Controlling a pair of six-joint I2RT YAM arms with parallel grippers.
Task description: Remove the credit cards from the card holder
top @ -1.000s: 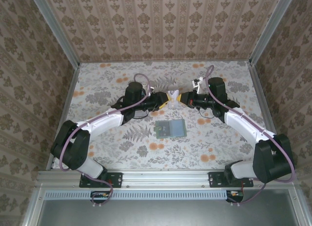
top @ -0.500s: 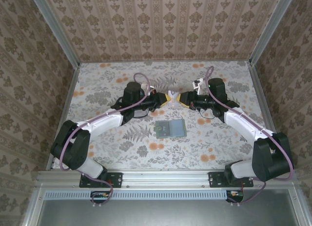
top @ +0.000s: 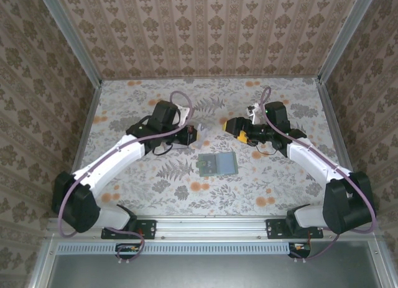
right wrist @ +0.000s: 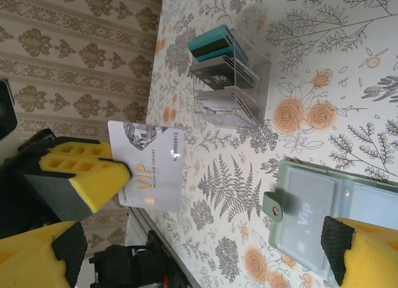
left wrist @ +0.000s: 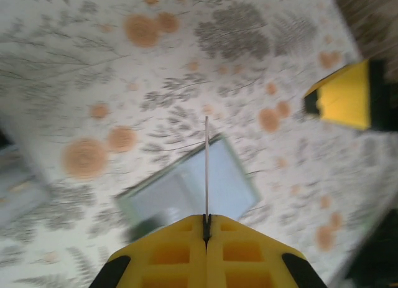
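Note:
The thin pale credit card will go down from my left gripper among the pale cards in the clear plastic rack [top: 177,141] [left wrist: 15,187].
The white VIP credit card [right wrist: 149,170] hangs in the air, pinched at the middle of one edge by my left gripper [top: 196,133], which is shut on it. In the left wrist view the card [left wrist: 206,170] stands edge-on, rising out of the closed yellow jaws of the left gripper [left wrist: 206,218]. My right gripper [top: 233,127] is open and a short way to the right of the card, with its fingers [right wrist: 360,250] spread wide and nothing between them. The grey-green card holder [top: 217,163] lies open and flat on the table below, snap tab [right wrist: 273,204] to one side, with another VIP card showing under its clear pocket [right wrist: 311,216].
A clear plastic rack [right wrist: 227,83] with several teal, dark and pale cards upright in it stands on the floral tabletop beyond the holder, near the left arm. Metal rails [top: 87,123] border the table on the left and right, and papered walls enclose it.
The right gripper opened and let go of the card. The left gripper closed on it and carried it left, and the two grippers have drawn apart.

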